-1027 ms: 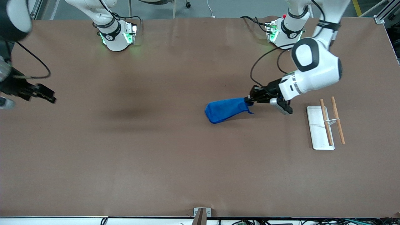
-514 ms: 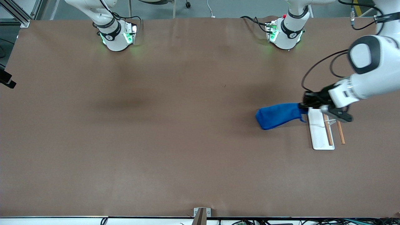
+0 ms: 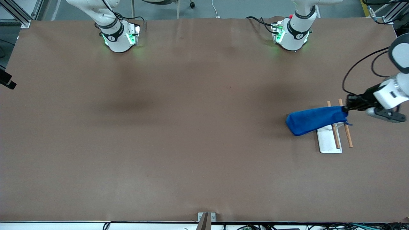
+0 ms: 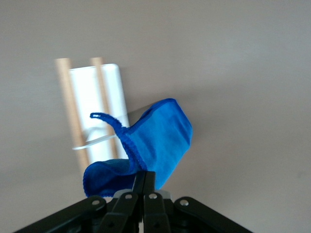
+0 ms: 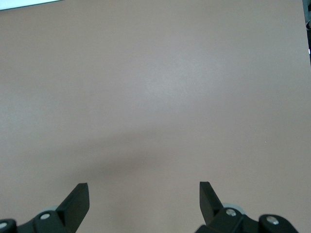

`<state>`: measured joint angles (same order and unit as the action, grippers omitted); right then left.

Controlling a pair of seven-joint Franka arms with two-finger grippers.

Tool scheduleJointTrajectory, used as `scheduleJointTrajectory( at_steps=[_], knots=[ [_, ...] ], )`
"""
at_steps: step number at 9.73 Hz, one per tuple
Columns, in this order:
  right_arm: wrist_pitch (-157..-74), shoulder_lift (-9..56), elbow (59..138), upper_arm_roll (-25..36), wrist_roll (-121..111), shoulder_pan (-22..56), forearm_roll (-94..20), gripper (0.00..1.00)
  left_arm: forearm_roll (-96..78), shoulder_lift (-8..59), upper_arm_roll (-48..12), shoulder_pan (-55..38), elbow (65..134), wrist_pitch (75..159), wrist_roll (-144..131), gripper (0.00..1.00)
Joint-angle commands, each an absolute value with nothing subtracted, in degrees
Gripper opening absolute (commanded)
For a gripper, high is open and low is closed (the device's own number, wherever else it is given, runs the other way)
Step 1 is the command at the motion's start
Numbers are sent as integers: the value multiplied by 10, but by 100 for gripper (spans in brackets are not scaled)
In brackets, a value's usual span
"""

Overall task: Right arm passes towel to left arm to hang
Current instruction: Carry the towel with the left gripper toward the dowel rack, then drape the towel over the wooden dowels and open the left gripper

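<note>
The rack has a white base. Next, my left gripper releases the towel draped across the two wooden rods (image 4: 98, 119) above that base. The towel now hangs in the air over the rack.
The towel (image 3: 314, 120) is a royal-blue cloth that hangs from my left gripper (image 3: 345, 109), which is shut on one corner. It hangs in the air over the white-based rack (image 3: 327, 142) and its two wooden rods (image 3: 349, 138). In the left wrist view the towel (image 4: 160, 141) droops from the shut left gripper (image 4: 145, 177), its small loop (image 4: 104, 118) sticking up over the rack (image 4: 95, 92). My right gripper (image 5: 143, 187) is open and empty over bare table. In the front view only a dark part of it (image 3: 6, 81) shows at the right arm's end.
The brown table (image 3: 191, 143) is bare apart from the rack near the left arm's end. Both arm bases (image 3: 116, 36) stand along the edge farthest from the front camera. A small bracket (image 3: 206, 217) sits at the nearest edge.
My left gripper has carried the towel from mid-table toward the left arm's end, to over the rack. My right arm has drawn back almost out of the front view.
</note>
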<state>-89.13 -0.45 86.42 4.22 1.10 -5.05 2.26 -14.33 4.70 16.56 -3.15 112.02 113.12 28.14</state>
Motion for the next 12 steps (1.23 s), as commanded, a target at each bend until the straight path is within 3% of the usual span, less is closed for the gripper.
scheduleJointTrajectory(
  at_steps=[1,7,8,9,12],
  knots=[
    [-882,1,851,47,7,-45,29,100,-131,96,230,-34,1082,1131,314,1],
    [-882,2,843,46,4,-46,54,100,-137,206,299,-33,1019,1173,342,4],
    [-882,2,842,47,3,-46,54,100,-137,208,300,-32,1019,1174,342,28],
    [-882,2,841,46,1,-45,55,100,-137,214,300,-31,1016,1179,342,99],
    [-884,3,840,46,-27,-43,55,100,-136,195,293,-40,1002,1185,332,100]
  ],
)
